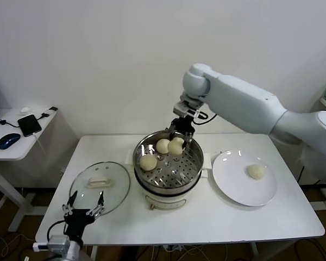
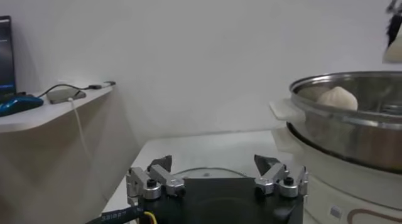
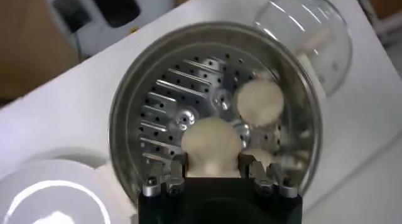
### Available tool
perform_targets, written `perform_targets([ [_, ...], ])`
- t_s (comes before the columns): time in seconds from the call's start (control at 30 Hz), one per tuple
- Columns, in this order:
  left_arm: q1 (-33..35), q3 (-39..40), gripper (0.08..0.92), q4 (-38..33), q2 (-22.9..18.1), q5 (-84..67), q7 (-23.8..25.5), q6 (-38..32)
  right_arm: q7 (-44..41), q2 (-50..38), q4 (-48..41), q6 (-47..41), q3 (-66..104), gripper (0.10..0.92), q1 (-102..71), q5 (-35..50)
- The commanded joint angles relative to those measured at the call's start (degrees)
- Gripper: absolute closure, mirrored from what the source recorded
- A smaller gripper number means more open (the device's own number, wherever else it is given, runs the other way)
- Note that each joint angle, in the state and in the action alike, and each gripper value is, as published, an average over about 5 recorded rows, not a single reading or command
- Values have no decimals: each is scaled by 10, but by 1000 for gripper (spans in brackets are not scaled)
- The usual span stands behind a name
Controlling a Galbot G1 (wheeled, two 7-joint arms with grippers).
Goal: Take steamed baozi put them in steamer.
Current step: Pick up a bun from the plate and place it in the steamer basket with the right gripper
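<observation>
The robot's right gripper will release the baozi on the bare front part of the steamer's perforated tray (image 1: 169, 178) (image 3: 189, 83).
The steel steamer (image 1: 191, 173) stands mid-table, its perforated tray (image 3: 182, 87) showing in the right wrist view. My right gripper (image 1: 181, 140) is shut on one baozi (image 3: 210, 144) and holds it over the back part of the tray, clearly above the rim. Two baozi (image 1: 148, 162) (image 1: 162, 145) lie on the tray; one shows in the right wrist view (image 3: 259, 101), the other peeks out beside the fingers (image 3: 269, 157). A last baozi (image 1: 256, 171) sits on the white plate (image 1: 233, 185). My left gripper (image 1: 85, 209) is open and empty at the table's front left.
The glass lid (image 1: 100, 187) lies left of the steamer, just beyond my left gripper (image 2: 213, 172). A side table at far left carries a mouse (image 1: 8, 140) and a phone (image 1: 29, 124). The steamer (image 2: 352, 128) fills the right of the left wrist view.
</observation>
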Motion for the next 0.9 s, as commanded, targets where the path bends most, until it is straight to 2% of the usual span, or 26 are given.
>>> perform_targets([
  [0.03,-2,4,177,-4,-14,1,0,1,22,28,57,132,-58,482,2,-47],
  [0.23,0,3,177,-4,-14,1,-1,1,38,36,75,160,-66,482,-24,-97],
  [0.6,1,-3,177,-10,-12,-1,0,1,55,47,81,157,-67,480,-56,-128],
  [0.9,-2,2,177,-7,-12,-1,1,1,49,37,99,129,-76,473,-54,-113],
])
